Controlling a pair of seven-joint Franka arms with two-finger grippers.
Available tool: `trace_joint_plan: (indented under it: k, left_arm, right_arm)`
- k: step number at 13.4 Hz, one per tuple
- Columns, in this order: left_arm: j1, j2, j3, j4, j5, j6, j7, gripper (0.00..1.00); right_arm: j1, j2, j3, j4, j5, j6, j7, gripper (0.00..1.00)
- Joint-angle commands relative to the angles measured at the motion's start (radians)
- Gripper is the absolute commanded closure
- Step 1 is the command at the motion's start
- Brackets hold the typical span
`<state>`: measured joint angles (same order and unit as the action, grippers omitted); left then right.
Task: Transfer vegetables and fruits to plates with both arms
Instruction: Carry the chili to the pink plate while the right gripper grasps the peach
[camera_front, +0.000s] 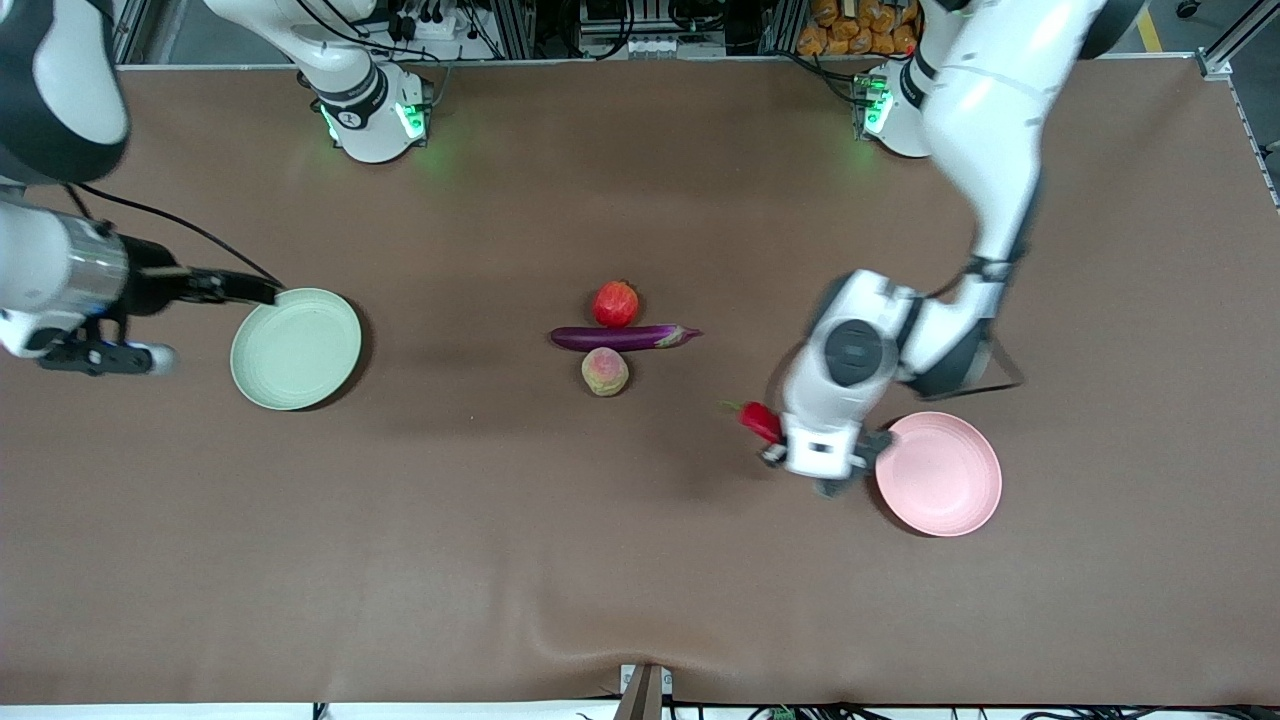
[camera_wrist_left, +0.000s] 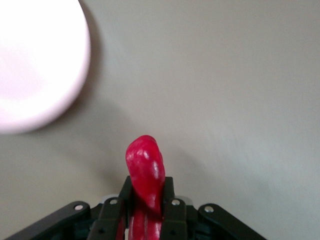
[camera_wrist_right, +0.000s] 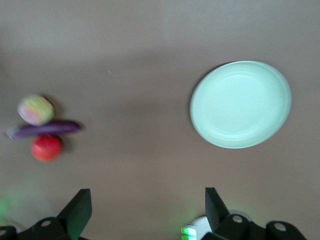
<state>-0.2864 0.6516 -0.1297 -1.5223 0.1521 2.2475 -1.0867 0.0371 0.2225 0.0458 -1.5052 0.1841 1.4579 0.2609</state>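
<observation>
Next, I release the red chili pepper, now held over the table, from my left gripper on the pink plate (camera_front: 957, 452), toward the side farthest from the peach.
My left gripper (camera_front: 778, 442) is shut on the red chili pepper (camera_front: 759, 420) and holds it over the table beside the pink plate (camera_front: 940, 474). In the left wrist view the chili pepper (camera_wrist_left: 145, 172) stands between the shut fingers of the left gripper (camera_wrist_left: 146, 196), with the pink plate (camera_wrist_left: 35, 65) off to one side. My right gripper (camera_front: 240, 288) is open and empty over the rim of the pale green plate (camera_front: 296, 348). The pomegranate (camera_front: 615, 304), eggplant (camera_front: 625, 337) and peach (camera_front: 605, 371) lie together mid-table, the peach nearest the front camera.
The right wrist view shows my right gripper (camera_wrist_right: 146, 205) with its fingers wide apart, the green plate (camera_wrist_right: 241, 104), peach (camera_wrist_right: 35, 109), eggplant (camera_wrist_right: 47, 129) and pomegranate (camera_wrist_right: 47, 148). Both plates are bare. The brown table (camera_front: 500, 520) carries nothing else.
</observation>
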Motion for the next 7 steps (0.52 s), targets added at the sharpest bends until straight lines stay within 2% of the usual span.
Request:
trace_joint_plan:
  k: [1, 7]
  left_arm:
    - [0.094, -0.046, -0.022, -0.021, 0.006, -0.022, 0.128, 1.00]
    - [0.272, -0.033, -0.019, -0.030, 0.004, -0.022, 0.345, 1.00]
  right_arm:
    - [0.134, 0.089, -0.001, 0.016, 0.018, 0.125, 0.301, 0.00]
    - [0.364, 0.267, -0.001, 0.020, 0.017, 0.516, 0.759, 0.00]
